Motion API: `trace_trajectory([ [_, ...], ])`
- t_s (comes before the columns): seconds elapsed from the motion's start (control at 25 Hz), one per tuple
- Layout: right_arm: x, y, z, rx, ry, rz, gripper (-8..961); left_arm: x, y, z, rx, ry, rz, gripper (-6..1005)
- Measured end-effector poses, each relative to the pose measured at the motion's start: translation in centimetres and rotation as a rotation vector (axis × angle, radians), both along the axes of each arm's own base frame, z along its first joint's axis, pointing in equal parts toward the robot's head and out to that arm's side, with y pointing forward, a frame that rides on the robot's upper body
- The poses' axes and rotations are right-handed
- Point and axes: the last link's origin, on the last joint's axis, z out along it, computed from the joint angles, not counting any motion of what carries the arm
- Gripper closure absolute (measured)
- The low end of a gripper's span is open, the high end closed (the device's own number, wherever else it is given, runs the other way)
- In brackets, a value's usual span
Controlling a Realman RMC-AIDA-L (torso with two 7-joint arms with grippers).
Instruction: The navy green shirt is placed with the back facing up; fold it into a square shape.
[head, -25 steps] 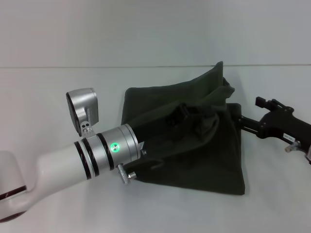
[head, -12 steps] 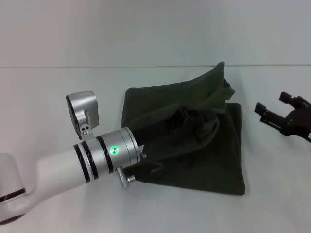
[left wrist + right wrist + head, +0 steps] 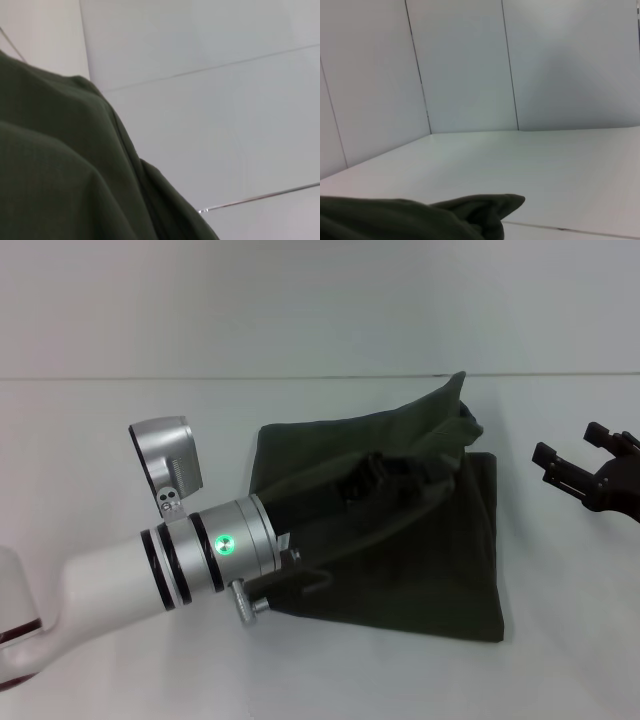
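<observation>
I need to let go of the navy green shirt's flap with my left gripper on the lower layer (image 3: 468,555), near the edge that faces my right gripper.
The navy green shirt (image 3: 420,560) lies partly folded on the white table, back up, with one flap raised to a peak (image 3: 455,390) at the far side. My left gripper (image 3: 372,478) reaches in from the lower left and is buried in the bunched folds at the shirt's middle, shut on the cloth, its fingers mostly hidden. The left wrist view is partly filled with dark shirt cloth (image 3: 55,165) close up. Off the shirt's right edge, my right gripper (image 3: 567,442) hangs open and holds nothing. A tip of the shirt (image 3: 470,212) shows low in the right wrist view.
The white table (image 3: 120,420) extends to a pale wall behind. My left arm's silver wrist and white forearm (image 3: 200,550) lie across the near left part of the table, covering the shirt's near left corner.
The right gripper left the shirt's right edge and drew back to the right, open. The left arm shifted slightly left; the raised flap stays up.
</observation>
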Motion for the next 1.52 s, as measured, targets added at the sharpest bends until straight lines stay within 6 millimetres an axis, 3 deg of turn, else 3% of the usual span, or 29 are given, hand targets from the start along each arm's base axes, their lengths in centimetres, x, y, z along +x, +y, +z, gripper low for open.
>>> trace_trajectory([
  [0.56, -0.3, 0.6, 0.4, 0.024, 0.015, -0.002, 39, -0.5, -0.9, -0.9, -0.046, 0.036, -0.001, 984],
  [0.88, 0.1, 1.2, 1.0, 0.062, 0.031, -0.046, 39, -0.7, -2.9, -1.1, -0.059, 0.016, -0.089, 985],
  [1.12, -0.1, 1.6, 1.3, 0.064, 0.075, -0.065, 39, -1.7, -3.7, -0.3, -0.061, 0.035, -0.138, 724],
  [1.24, -0.4, 1.8, 1.2, 0.058, 0.070, -0.056, 38, -2.1, -3.5, -0.4, -0.051, 0.058, -0.126, 623],
  [1.52, -0.8, 2.0, 0.8, 0.043, 0.062, -0.042, 38, -2.3, -2.5, -0.1, -0.007, 0.100, -0.126, 280],
])
